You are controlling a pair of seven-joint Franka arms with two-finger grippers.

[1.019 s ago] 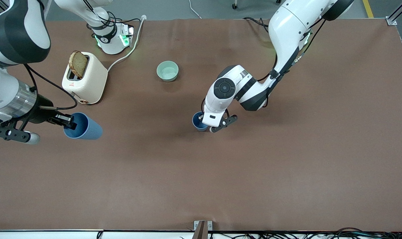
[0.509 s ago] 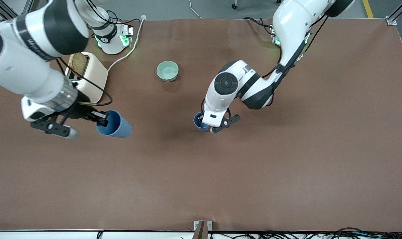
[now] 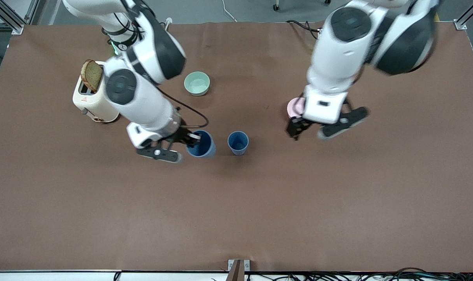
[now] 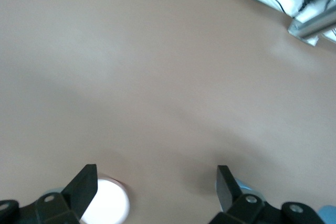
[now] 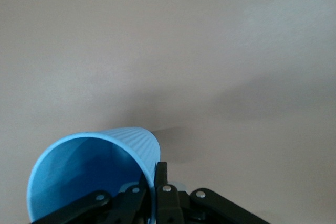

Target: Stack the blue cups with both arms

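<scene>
Next, I lower the tilted blue cup with my right gripper and let go of it down inside the upright blue cup [image 3: 238, 141] that is standing on the table.
One blue cup [image 3: 238, 142] stands upright on the brown table, free of both grippers. My right gripper [image 3: 191, 139] is shut on the rim of the second blue cup [image 3: 202, 145] and holds it tilted, close beside the standing cup on the side toward the right arm's end. In the right wrist view the fingers [image 5: 160, 174] pinch the wall of that cup [image 5: 89, 174], one inside and one outside. My left gripper [image 3: 297, 130] is open and empty, raised over the edge of the pink bowl [image 3: 295, 105]. Its spread fingers [image 4: 86, 184] show above the bowl [image 4: 107, 208].
A mint-green bowl [image 3: 197, 83] sits farther from the front camera than the cups. A cream toaster [image 3: 93, 97] with a slice of bread [image 3: 91, 74] stands toward the right arm's end. The right arm's elbow hangs over the table between toaster and bowl.
My right arm carried its blue cup across to beside the standing cup. My left gripper let go of the standing cup, opened, rose and moved away over the pink bowl.
</scene>
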